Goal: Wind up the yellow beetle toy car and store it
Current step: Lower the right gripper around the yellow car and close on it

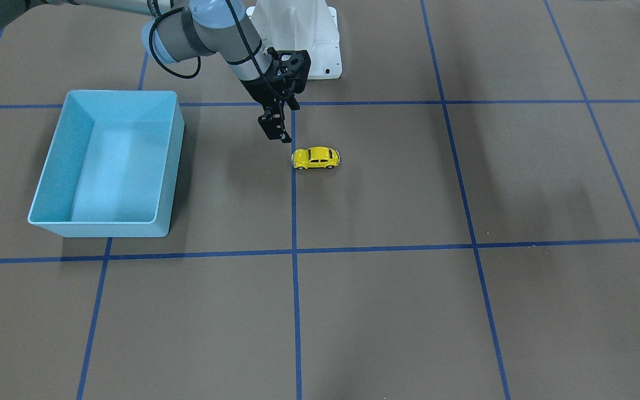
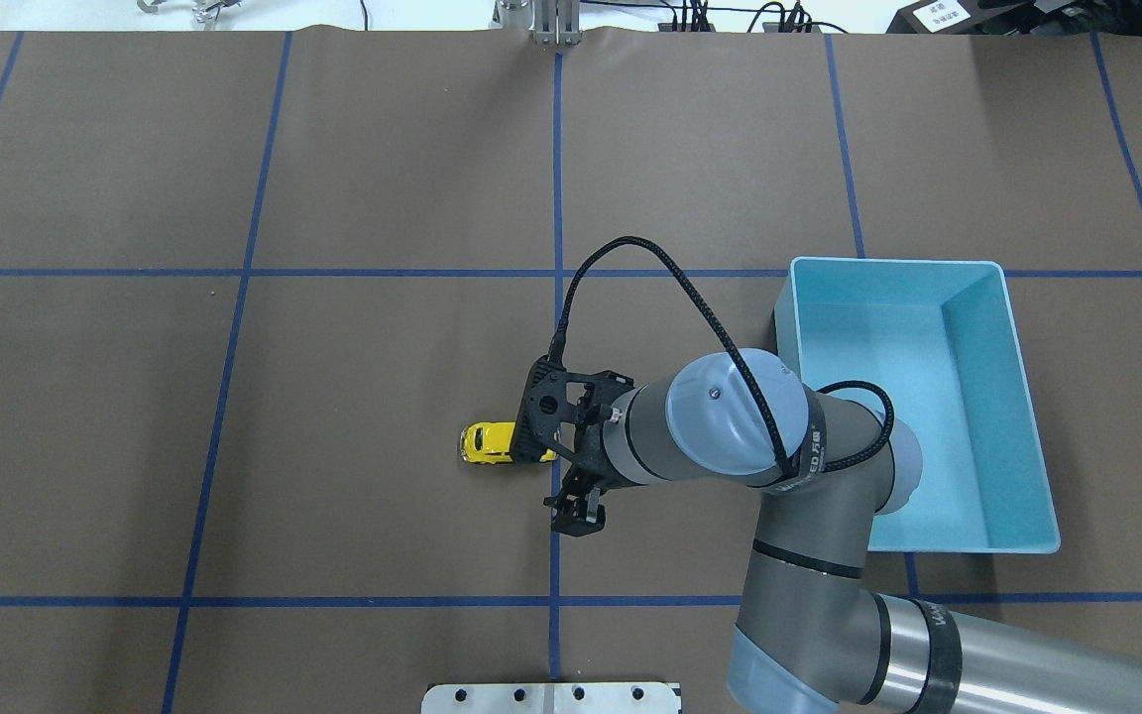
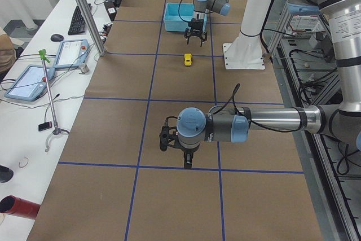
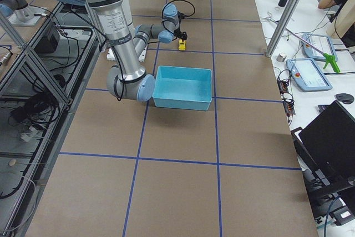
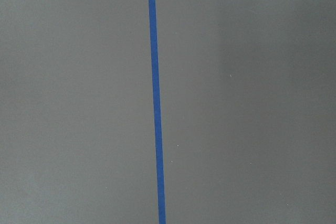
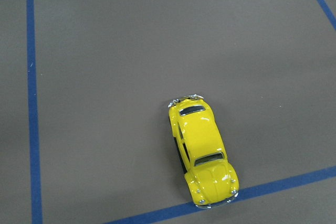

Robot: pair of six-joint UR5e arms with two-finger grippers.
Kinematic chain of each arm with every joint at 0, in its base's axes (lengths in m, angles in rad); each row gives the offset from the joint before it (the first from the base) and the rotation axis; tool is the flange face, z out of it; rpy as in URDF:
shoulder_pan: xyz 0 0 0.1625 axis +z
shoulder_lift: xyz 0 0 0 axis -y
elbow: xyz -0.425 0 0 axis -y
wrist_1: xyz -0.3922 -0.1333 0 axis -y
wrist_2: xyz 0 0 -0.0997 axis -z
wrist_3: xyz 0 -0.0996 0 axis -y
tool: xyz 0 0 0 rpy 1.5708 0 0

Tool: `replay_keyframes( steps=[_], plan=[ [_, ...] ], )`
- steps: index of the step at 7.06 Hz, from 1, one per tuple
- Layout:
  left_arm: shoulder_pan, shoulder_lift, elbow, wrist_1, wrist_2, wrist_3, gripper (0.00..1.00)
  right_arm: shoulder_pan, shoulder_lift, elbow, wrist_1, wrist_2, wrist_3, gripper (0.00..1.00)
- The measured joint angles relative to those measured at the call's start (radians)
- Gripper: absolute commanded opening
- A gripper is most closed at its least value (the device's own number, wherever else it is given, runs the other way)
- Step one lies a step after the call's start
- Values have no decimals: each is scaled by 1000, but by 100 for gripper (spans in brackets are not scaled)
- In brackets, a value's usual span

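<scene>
The robot's right gripper should next move to the yellow beetle toy car's doors [image 1: 315, 160] [image 6: 203, 144] and close there, below the roof, with the car's rear end sticking out.
The yellow beetle toy car [image 1: 315, 158] stands on its wheels on the brown table, beside a blue tape line. In the overhead view [image 2: 485, 442] the wrist camera mount hides part of it. It fills the lower middle of the right wrist view [image 6: 202, 153]. My right gripper [image 1: 276, 131] hangs above the table just beside the car, on the bin's side, without touching it. Its fingers look open and empty [image 2: 576, 516]. The light blue bin [image 1: 103, 223] is empty. My left gripper [image 3: 179, 152] shows in the exterior left view and at the front view's right edge, far from the car; it is empty, but I cannot tell whether it is open or closed.
The white robot base mount [image 1: 303, 33] stands behind the car. Blue tape lines form a grid on the table. The bin [image 2: 928, 264] sits on the robot's right, in front of the right arm. The left wrist view shows only table and tape.
</scene>
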Motion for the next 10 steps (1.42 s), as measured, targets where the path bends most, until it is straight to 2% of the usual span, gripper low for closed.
replay_keyframes(
  steps=[2,6,10],
  plan=[
    [1,-2,3,0,1,0,100,15,30,-74,68,-13,-43,100],
    [-1,-3,16,0,5,1,100,50,119,-200,84,13,-151,100],
    [0,-9,17,0,5,1,100,15,128,-225,110,-5,-150,100]
  ],
)
